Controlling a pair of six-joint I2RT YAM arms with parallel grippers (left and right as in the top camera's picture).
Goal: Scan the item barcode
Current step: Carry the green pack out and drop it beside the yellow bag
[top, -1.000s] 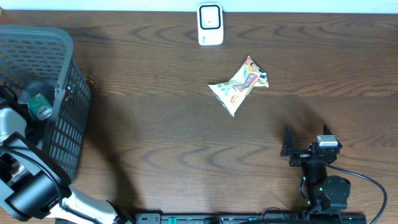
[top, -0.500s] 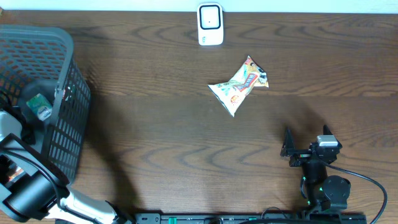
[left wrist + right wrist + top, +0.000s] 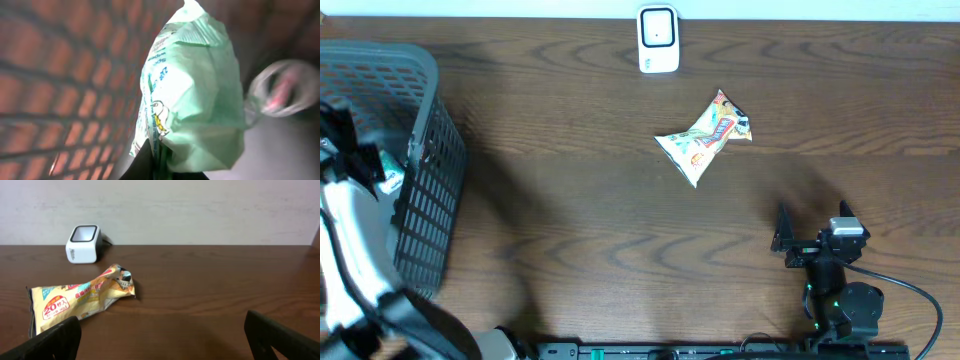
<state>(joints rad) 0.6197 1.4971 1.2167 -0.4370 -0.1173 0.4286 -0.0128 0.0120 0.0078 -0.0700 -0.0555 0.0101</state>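
Note:
Next, my left gripper puts the green packet down on the wood [image 3: 649,146] next to the end of the yellow snack packet that faces the basket.
A pale green packet [image 3: 200,95] fills the left wrist view, and my left gripper [image 3: 156,169] is shut on its lower edge, dark fingertips pinching the film. From overhead, this gripper [image 3: 372,165] and the green packet [image 3: 390,176] sit inside the grey mesh basket [image 3: 425,225] at the far left. The white barcode scanner [image 3: 658,38] stands at the table's far edge, also visible as the scanner [image 3: 84,243] in the right wrist view. My right gripper [image 3: 812,228] rests open near the front right, nothing between its fingers [image 3: 50,340].
A yellow snack packet [image 3: 705,135] lies on the wood between the scanner and my right gripper, and shows as the snack packet [image 3: 75,299] in the right wrist view. A clear-wrapped item [image 3: 282,90] lies blurred in the basket beside the green packet.
My left jaws have closed on the green packet in the basket, and the left arm has risen toward the camera. The right arm has not moved.

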